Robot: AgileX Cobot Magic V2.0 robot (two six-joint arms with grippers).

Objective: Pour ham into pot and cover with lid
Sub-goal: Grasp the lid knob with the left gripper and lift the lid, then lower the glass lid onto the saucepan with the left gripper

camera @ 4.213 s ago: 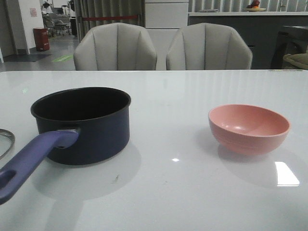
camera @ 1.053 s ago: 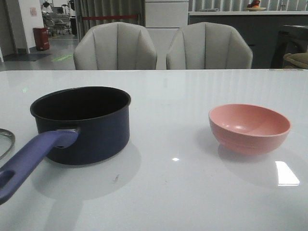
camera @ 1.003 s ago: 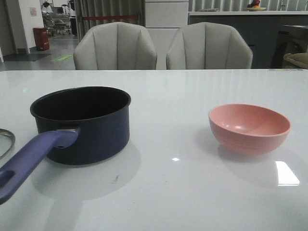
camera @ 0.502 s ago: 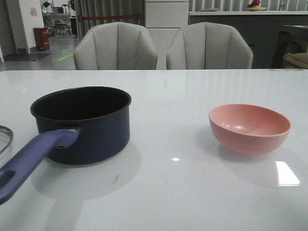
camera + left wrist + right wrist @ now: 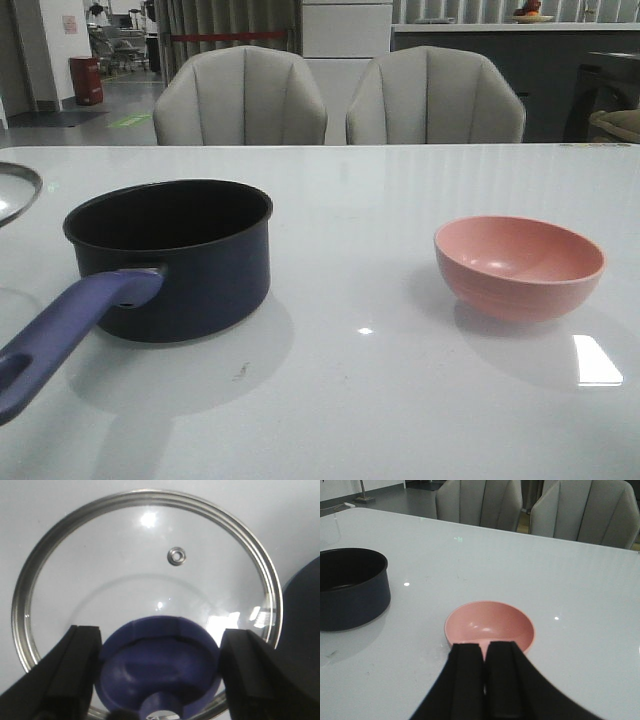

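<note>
Next, my left gripper releases the clear glass lid flat over the round opening of the dark navy pot (image 5: 164,212).
The dark navy pot (image 5: 170,255) stands on the left of the table, its purple-blue handle (image 5: 60,335) pointing toward the front left. It also shows in the right wrist view (image 5: 350,590). The clear glass lid (image 5: 145,575) hangs in the air, and its rim shows at the front view's left edge (image 5: 15,190), above table level beside the pot. My left gripper (image 5: 159,672) is shut on the lid's blue knob (image 5: 160,665). My right gripper (image 5: 485,652) is shut and empty, well short of the salmon-pink bowl (image 5: 490,625). No ham shows in the bowl or the pot.
The pink bowl (image 5: 518,265) sits on the right of the white glossy table (image 5: 350,400). Two grey chairs (image 5: 240,100) (image 5: 435,100) stand behind the table's far edge. Neither arm shows in the front view.
The lid has risen from the table at the left edge to above the pot's rim height. Pot and bowl have not moved.
</note>
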